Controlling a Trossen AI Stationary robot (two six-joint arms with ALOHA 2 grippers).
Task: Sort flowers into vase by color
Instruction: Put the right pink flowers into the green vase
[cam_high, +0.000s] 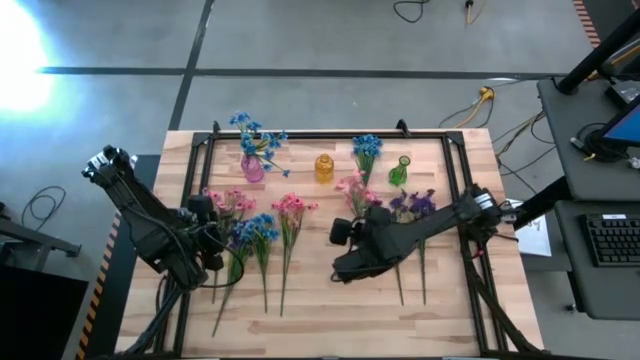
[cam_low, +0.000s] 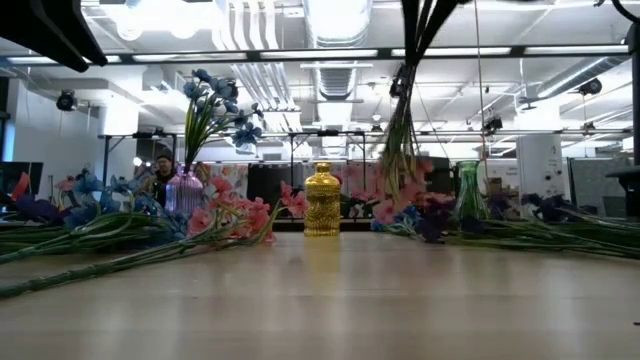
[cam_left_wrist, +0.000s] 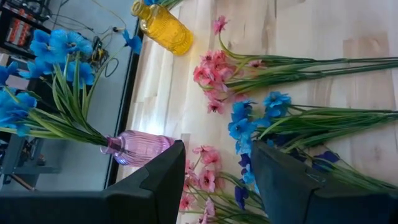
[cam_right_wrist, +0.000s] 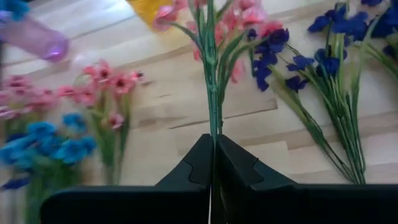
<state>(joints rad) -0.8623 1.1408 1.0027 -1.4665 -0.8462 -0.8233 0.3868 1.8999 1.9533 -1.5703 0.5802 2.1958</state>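
The pink flower's blossoms hang lowest with my right gripper far down its stem, so next I lay it flat and take the leafy stems nearer the blossoms (cam_low: 400, 140).
My right gripper (cam_right_wrist: 213, 140) is up over the table's middle (cam_high: 352, 222), shut on a pink flower (cam_high: 355, 190) that hangs blossoms-down in the low view (cam_low: 400, 195). At the table's left my left gripper (cam_left_wrist: 217, 180) hovers open over pink (cam_high: 230, 200) and blue (cam_high: 256, 230) flowers lying flat, touching none. A pink vase (cam_high: 252, 168) holds blue flowers (cam_high: 258, 135). A yellow vase (cam_high: 324, 167) and a green vase (cam_high: 399, 172) stand along the far edge. Another pink sprig (cam_high: 292, 208) and purple flowers (cam_high: 415, 205) lie on the wood. My right gripper pinches the pink flower's thin green stem (cam_right_wrist: 214, 121) between its two fingers. The fingers slant downward and the stem runs on beyond them, roughly along their line. The blossoms (cam_low: 398, 205) hang lowest, below the fingers; whether they clear the table I cannot tell.
A blue sprig (cam_high: 366, 148) is by the green vase. A black frame (cam_high: 330, 134) borders the wooden table. Bare wood lies along the near edge (cam_high: 330, 320). Desks with a keyboard (cam_high: 610, 240) stand off the table's right side.
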